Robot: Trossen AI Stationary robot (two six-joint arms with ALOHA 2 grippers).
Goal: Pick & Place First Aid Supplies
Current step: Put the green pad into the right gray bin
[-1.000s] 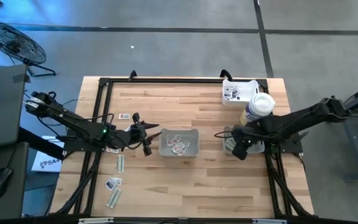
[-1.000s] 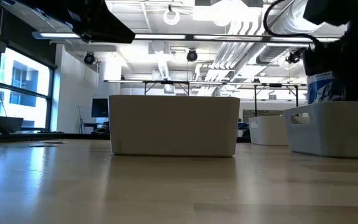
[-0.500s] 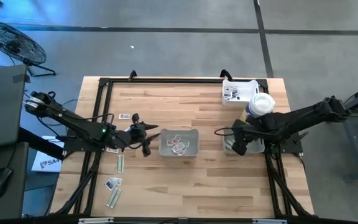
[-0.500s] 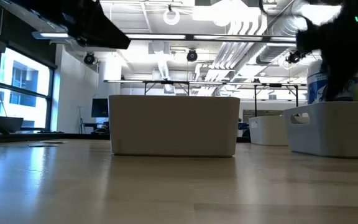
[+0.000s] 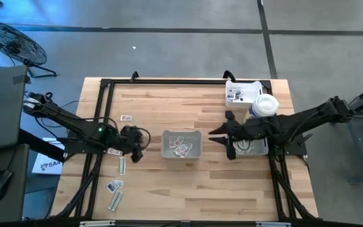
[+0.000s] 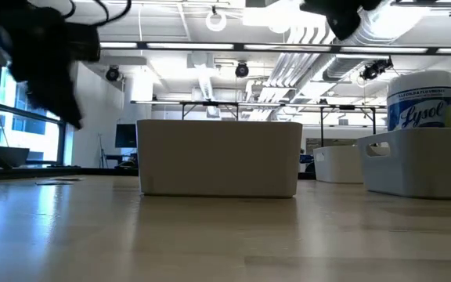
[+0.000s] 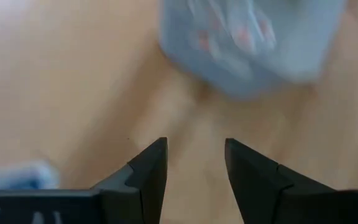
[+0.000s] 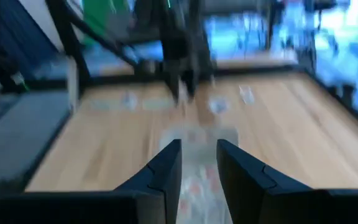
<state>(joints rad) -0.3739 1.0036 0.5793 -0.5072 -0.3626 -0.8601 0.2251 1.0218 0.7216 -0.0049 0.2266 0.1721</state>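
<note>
The robot's left gripper should next go to the green-grey strip (image 5: 122, 166) just behind the two loose packets nearer the front, and close there.
The first aid supplies are small flat packets. Several lie in the grey middle tray (image 5: 181, 144), and loose ones lie on the wood at the table's left: one white (image 5: 126, 118), one green-grey strip (image 5: 122, 165), two more (image 5: 114, 192) nearer the front. My left gripper (image 5: 135, 150) (image 7: 194, 146) hangs open over bare wood just left of the middle tray, pointing down, nothing between its fingers. My right gripper (image 5: 214, 133) (image 8: 197, 149) is open and held high, nearly level, between the middle tray and the right tray (image 5: 252, 149), holding nothing.
A white Lysol bottle (image 5: 265, 106) (image 6: 421, 102) stands behind the right tray (image 6: 421, 160). Another tray with packets (image 5: 241, 93) sits at the far right corner. A black frame (image 5: 106, 83) borders the table. Bare wood lies in front of the middle tray (image 6: 219, 157).
My right gripper has risen out of the right tray, tipped up from pointing down to nearly level, and moved toward the middle tray. My left gripper has drawn back a little from the middle tray toward the table's left, sunk, rolled, and tipped to point down.
</note>
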